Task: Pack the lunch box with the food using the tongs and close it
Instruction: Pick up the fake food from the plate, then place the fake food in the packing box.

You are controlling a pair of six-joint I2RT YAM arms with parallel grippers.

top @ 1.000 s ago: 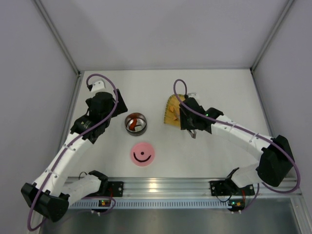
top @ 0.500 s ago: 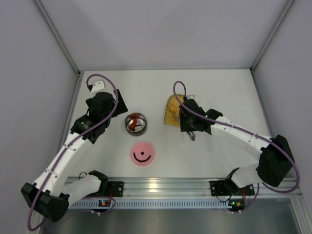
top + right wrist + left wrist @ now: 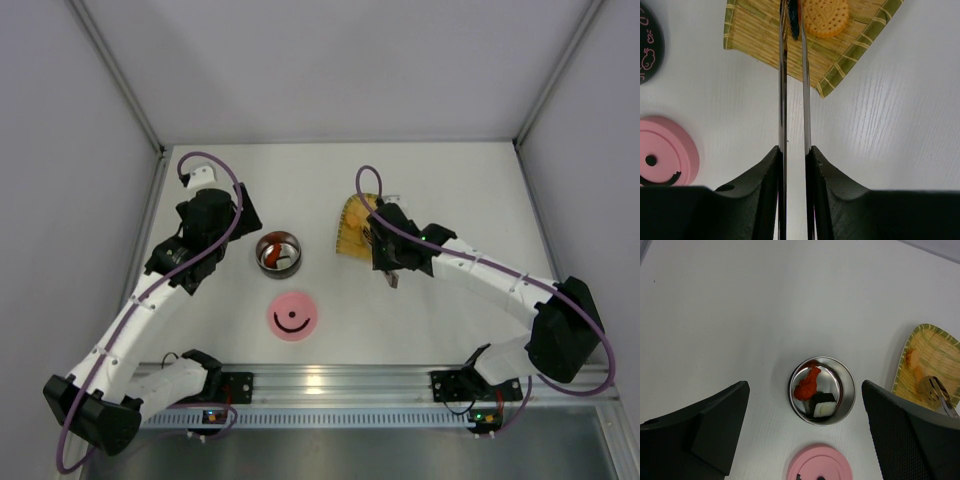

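Observation:
The robot's right gripper should release the tongs' food across the red piece in the steel lunch box (image 3: 276, 255). The tongs' food is now over the woven tray.
The steel lunch box (image 3: 278, 252) stands open left of centre, with a red piece (image 3: 807, 385) and a dark-and-white piece (image 3: 824, 405) of food inside. Its pink lid (image 3: 292, 316) lies nearer, smile mark up. My right gripper (image 3: 793, 150) is shut on the tongs (image 3: 781, 95), whose arms reach over the yellow woven tray (image 3: 765, 40). The tips stand close together around an orange piece of food, beside a round orange biscuit (image 3: 826, 15). My left gripper (image 3: 804, 390) hangs open above the lunch box (image 3: 845, 385), apart from it.
The tray (image 3: 352, 225) lies right of the lunch box, with orange pieces (image 3: 914, 360) on it. A dark rounded thing with pale doodles (image 3: 646, 45) shows at the right wrist view's left edge. Side walls close in the table left and right.
My right gripper has squeezed the tongs narrower, bringing the tips together over the tray. The left arm has not moved.

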